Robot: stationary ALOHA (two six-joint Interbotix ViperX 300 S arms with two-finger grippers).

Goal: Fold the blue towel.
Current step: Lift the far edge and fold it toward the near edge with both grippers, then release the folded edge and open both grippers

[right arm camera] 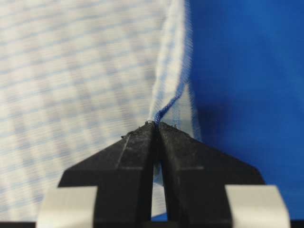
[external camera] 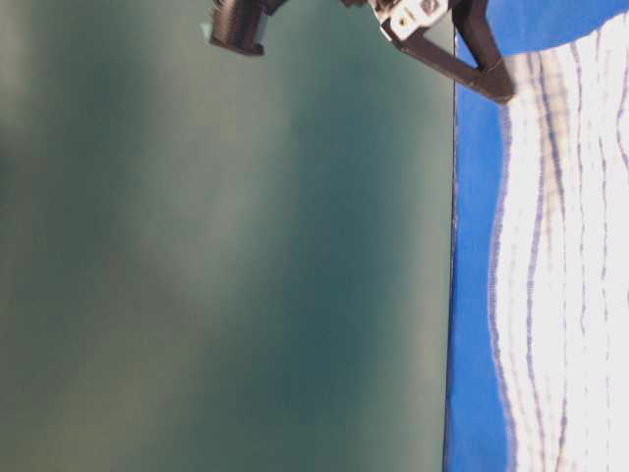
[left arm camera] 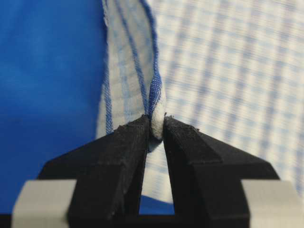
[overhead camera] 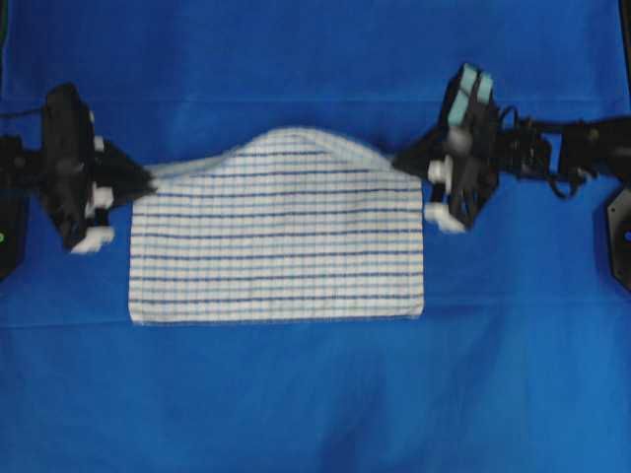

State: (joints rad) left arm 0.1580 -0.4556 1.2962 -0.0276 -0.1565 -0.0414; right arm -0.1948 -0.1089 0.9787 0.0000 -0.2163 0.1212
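Next, my left gripper lets go of the far corner of the blue towel on the towel [overhead camera: 134, 294] just short of its near edge.
The blue towel [overhead camera: 281, 246], white with thin dark-blue stripes, lies on the blue tablecloth [overhead camera: 315, 394] in the middle of the overhead view. Its far edge is raised and bows up in the middle between the two arms. My left gripper [overhead camera: 150, 183] is shut on the far left corner; in the left wrist view the bunched hem [left arm camera: 156, 124] is pinched between the black fingertips [left arm camera: 135, 137]. My right gripper [overhead camera: 398, 161] is shut on the far right corner, the towel edge [right arm camera: 168, 102] rising from its closed tips. The near edge rests flat on the cloth.
The blue tablecloth covers the whole table. In the table-level view, which is turned on its side, a gripper [external camera: 496, 84] holds the towel [external camera: 570, 275] at the top, and a blurred green backdrop [external camera: 216, 256] fills the left.
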